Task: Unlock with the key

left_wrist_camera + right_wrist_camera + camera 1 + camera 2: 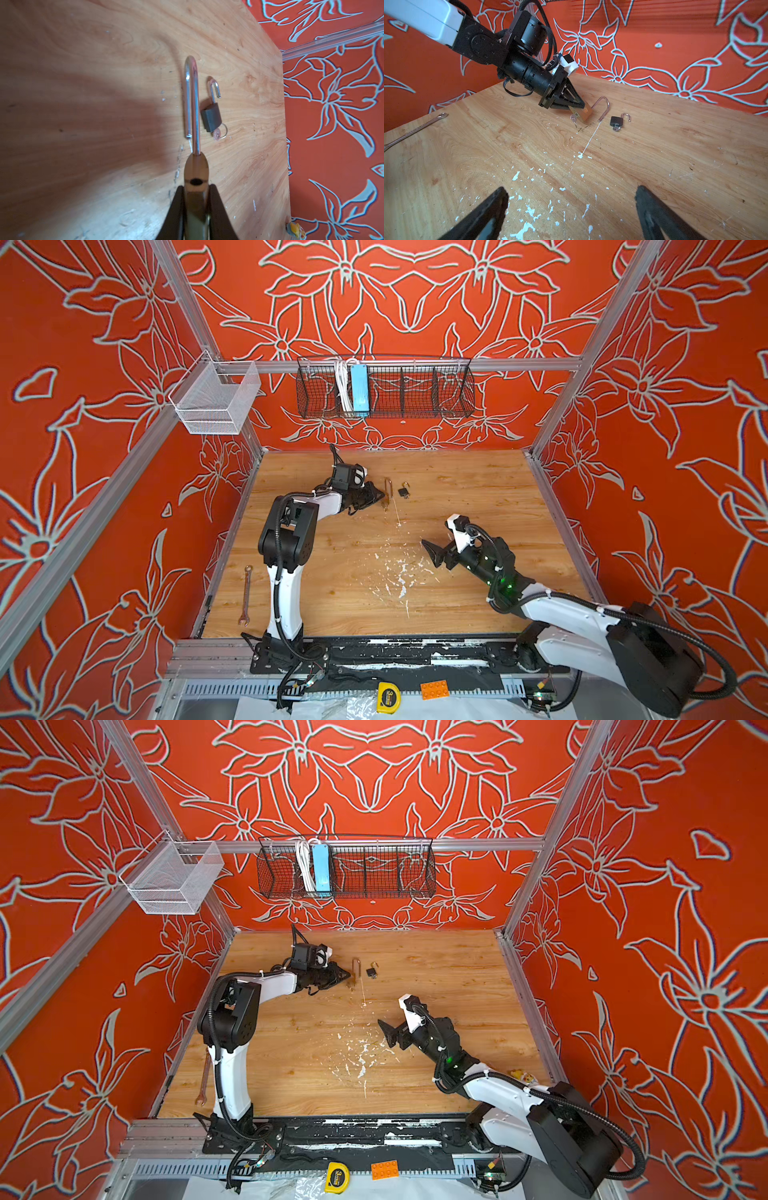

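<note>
I will use my left gripper to set the brass padlock, now held low over the table's far part, down on the bare wood on the wrench's side [372, 494] [131, 136] of the small black padlock.
My left gripper [196, 188] is shut on the body of a brass padlock [196, 168], held low over the far part of the wooden table [478, 497]. Its long steel shackle [192, 99] stands open: one leg is out and the hole in the body is empty. A key [573, 119] with a ring hangs from the body's other end. In both top views the padlock [386, 502] [353, 979] sits at the left gripper's [376, 495] tip. My right gripper [430, 551] [571, 193] hangs open and empty over the table's middle.
A small black padlock [211, 118] [403, 492] lies just beside the brass one, shackle open, key [218, 132] in it. A wrench [246, 595] lies at the table's left edge. White paint flecks [401, 572] mark the middle. A tape measure [388, 697] and orange brick [434, 689] sit in front.
</note>
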Robot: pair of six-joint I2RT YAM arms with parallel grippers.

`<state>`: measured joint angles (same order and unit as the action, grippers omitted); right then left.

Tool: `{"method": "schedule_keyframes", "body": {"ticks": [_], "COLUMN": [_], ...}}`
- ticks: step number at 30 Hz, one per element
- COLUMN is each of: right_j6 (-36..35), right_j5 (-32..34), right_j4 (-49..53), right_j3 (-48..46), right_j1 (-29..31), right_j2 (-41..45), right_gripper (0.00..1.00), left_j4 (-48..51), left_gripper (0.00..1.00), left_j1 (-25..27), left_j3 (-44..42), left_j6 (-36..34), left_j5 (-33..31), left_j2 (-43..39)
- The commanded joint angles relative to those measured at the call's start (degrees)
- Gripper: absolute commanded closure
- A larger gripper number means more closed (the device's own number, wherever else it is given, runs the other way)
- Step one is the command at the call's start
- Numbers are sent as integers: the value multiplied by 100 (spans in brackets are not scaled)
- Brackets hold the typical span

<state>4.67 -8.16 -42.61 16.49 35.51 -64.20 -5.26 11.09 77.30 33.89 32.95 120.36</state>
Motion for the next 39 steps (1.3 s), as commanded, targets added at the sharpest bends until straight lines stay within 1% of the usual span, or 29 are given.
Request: {"method": "schedule_keyframes", "body": {"ticks": [1,5,8,16,17,18,20,23,25,27,28,31,32,34,36,39], "right_j6": [-150,-164,-185,-203,-202,-211,-212,-221,-212,-201,-194,-194,-194,-190,-178,4], "right_j5": [-72,-63,-71,-158,-168,-168,-161,-172,-168,-178,-177,-168,-163,-134,-18,488], "right_j4": [-81,-63,-55,-46,-46,-46,-37,-19,-12,-10,-10,-10,-10,-7,-2,56], "right_j3": [197,211,248,310,315,318,336,349,367,372,381,389,378,375,348,284], "right_j1": [18,18,18,18,20,18,22,20,18,18,18,18,18,18,18,-39], "right_j2": [-23,-57,-125,-244,-250,-259,-279,-304,-316,-329,-342,-347,-347,-321,-269,-143], "right_gripper": [2,2,2,2,2,2,2,2,2,2,2,2,2,2,2,2], "left_j4": [-290,-161,-177,-94,-62,-6,174,414,530,720,888,1190,1241,1282,1065,144], "left_gripper": [100,100,100,100,99,94,90,77,70,69,65,34,25,3,3,3], "left_j1": [-123,-217,-281,-439,-457,-465,-477,-478,-476,-476,-476,-476,-479,-463,-397,-187], "left_j3": [112,163,155,178,196,223,304,400,409,462,515,542,504,356,-130,-1482], "left_j6": [-53,-69,-98,-142,-146,-155,-252,-427,-508,-643,-731,-975,-1041,-1247,-1489,-2112], "left_j5": [161,102,185,194,188,154,95,-2,-127,-306,-424,-789,-950,-1261,-1788,-2751], "left_j2": [78,187,249,251,240,246,252,220,135,37,-20,-246,-369,-714,-1370,-2797]}}
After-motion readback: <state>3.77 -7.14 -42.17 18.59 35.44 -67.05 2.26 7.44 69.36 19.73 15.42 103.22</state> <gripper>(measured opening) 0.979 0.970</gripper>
